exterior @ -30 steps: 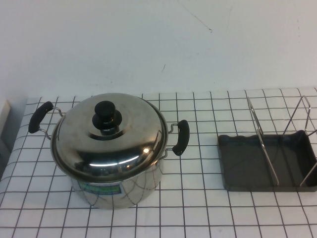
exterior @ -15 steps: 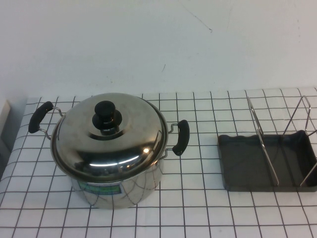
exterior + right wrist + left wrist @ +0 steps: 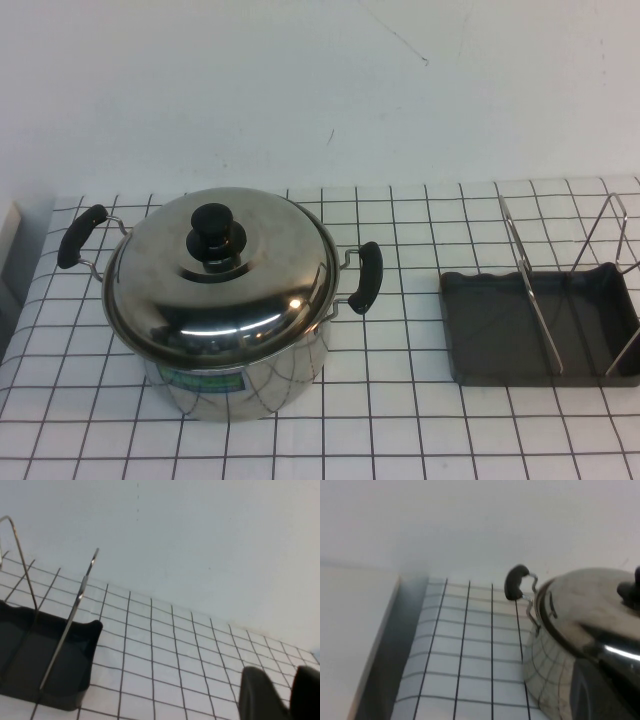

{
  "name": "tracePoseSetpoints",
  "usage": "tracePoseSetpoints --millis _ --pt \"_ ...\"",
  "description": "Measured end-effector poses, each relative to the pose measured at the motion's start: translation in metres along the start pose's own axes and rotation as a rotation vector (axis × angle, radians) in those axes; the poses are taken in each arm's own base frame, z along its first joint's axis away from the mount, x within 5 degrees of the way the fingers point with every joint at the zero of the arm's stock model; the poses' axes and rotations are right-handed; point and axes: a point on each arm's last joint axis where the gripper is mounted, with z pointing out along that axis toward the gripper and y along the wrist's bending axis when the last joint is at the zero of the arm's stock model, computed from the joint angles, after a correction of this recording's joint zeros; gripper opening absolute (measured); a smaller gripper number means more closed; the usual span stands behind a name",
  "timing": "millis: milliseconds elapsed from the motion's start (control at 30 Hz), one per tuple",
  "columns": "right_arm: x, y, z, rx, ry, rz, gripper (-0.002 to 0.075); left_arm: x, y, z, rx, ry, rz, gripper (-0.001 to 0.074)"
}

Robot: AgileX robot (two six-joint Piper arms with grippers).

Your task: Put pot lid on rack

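Observation:
Next, my left gripper should go to the pot lid's black knob (image 3: 213, 229) (image 3: 629, 592) and close there, because the lid lifts from its top.
The pot lid (image 3: 270, 260) is shiny steel with a black knob (image 3: 212, 232). It sits on the steel pot (image 3: 235, 385) at the left of the table. The rack (image 3: 500, 330), wire prongs in a dark grey tray, stands at the right, apart from the pot. Neither gripper shows in the high view. In the left wrist view, my left gripper (image 3: 600, 695) is a dark shape at the lower right, in front of the pot (image 3: 590, 595). In the right wrist view, my right gripper (image 3: 291, 690) is shut and empty over the cloth, beside the rack (image 3: 50, 660).
A white cloth with a black grid (image 3: 400, 420) covers the table. The pot's two black side handles (image 3: 365, 278) stick out left and right. A white wall stands behind. The cloth's left edge (image 3: 405, 645) drops off beside the pot.

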Motion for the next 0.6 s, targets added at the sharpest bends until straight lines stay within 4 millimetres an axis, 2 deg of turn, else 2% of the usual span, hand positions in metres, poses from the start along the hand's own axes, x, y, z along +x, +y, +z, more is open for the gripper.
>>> tracePoseSetpoints --millis 133,300,600 --pt "0.003 0.001 0.000 -0.016 0.031 0.016 0.0154 -0.004 -0.006 0.005 0.032 0.139 0.027 -0.0003" --pt "0.003 0.005 0.000 -0.048 0.040 0.067 0.0154 -0.021 -0.023 0.014 0.163 0.282 0.063 -0.0003" --pt "0.003 0.007 0.000 -0.071 0.035 0.106 0.0148 -0.066 -0.052 0.050 0.404 0.280 0.097 -0.0003"
